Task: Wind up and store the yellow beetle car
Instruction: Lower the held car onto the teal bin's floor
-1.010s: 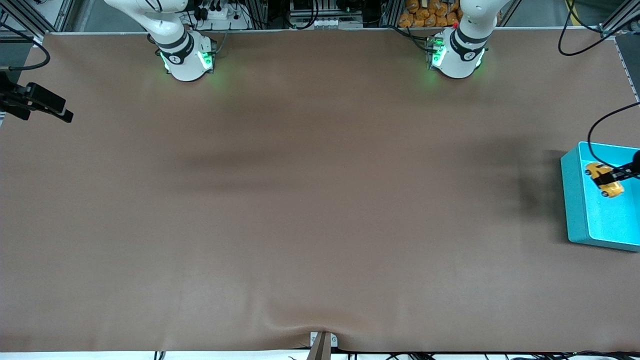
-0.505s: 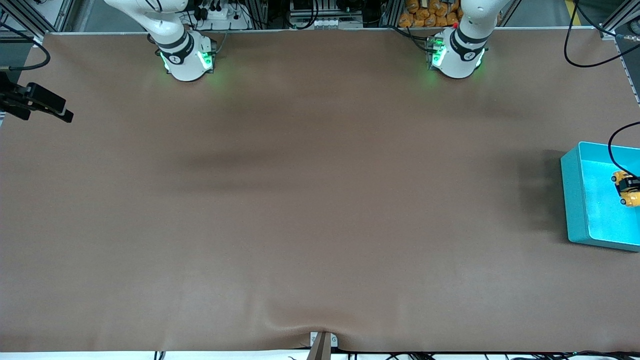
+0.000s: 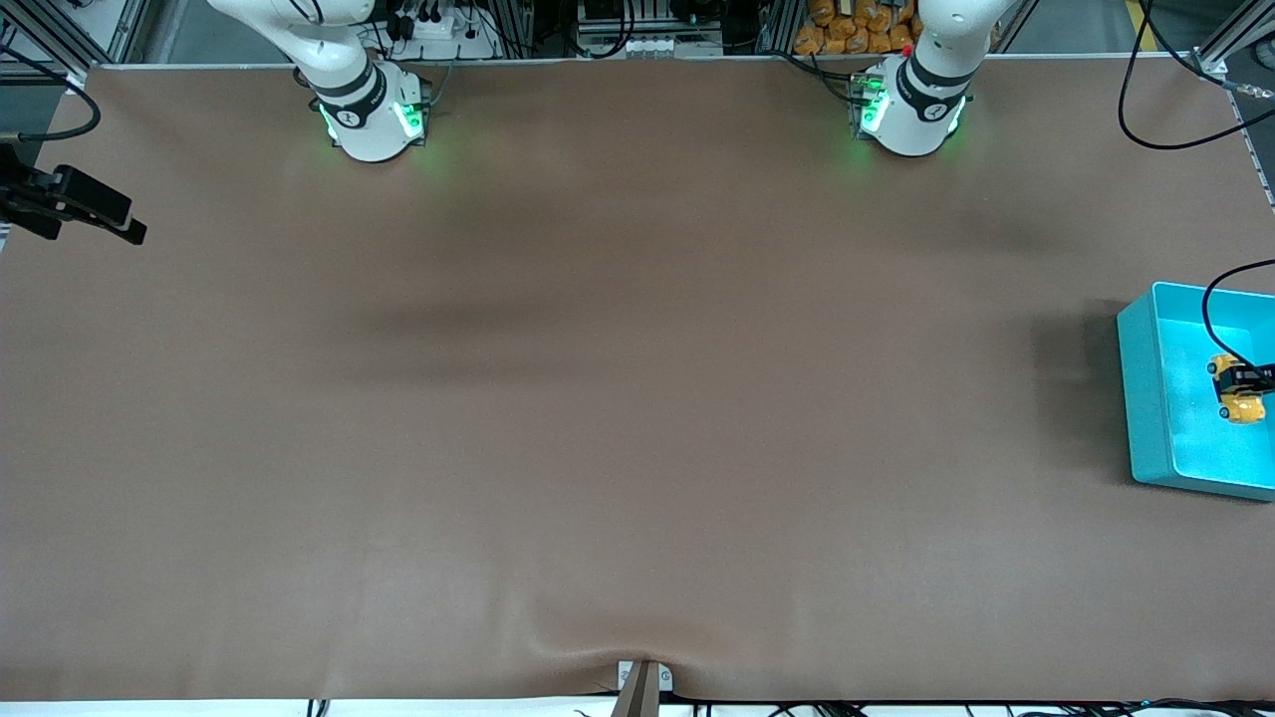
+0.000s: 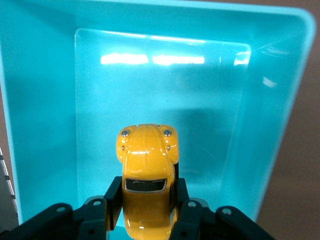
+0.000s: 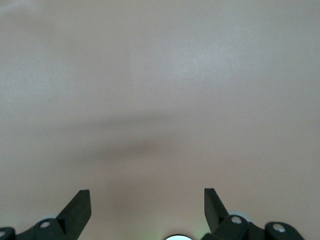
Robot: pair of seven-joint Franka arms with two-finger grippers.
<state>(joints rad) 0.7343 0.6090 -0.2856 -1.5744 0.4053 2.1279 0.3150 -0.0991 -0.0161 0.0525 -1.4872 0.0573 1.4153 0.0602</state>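
Next, I release the yellow beetle car with my left gripper on the bottom of the teal bin, toward the rim [image 3: 1197, 398] [image 4: 150, 147] facing the brown mat.
The yellow beetle car [image 3: 1241, 400] is a small glossy toy with dark windows. My left gripper [image 3: 1243, 378] is shut on its sides and holds it over the inside of the teal bin [image 3: 1146, 398] at the left arm's end of the table. In the left wrist view the car [image 4: 146, 160] sits between the black fingers [image 4: 115, 195], nose toward the bin floor [image 4: 160, 90]. I cannot tell whether the car touches the floor. My right gripper [image 5: 147, 197] is open and empty over bare brown table, and that arm waits.
The brown mat [image 3: 637, 398] covers the whole table. A black cable [image 3: 1210, 299] loops over the bin. My black right gripper reaches in at the right arm's end. The arm bases [image 3: 374, 115] stand along the edge farthest from the front camera.
My left gripper carried the car farther over the bin toward the left arm's end of the table, turned it, and brought it lower. The right arm has not moved.
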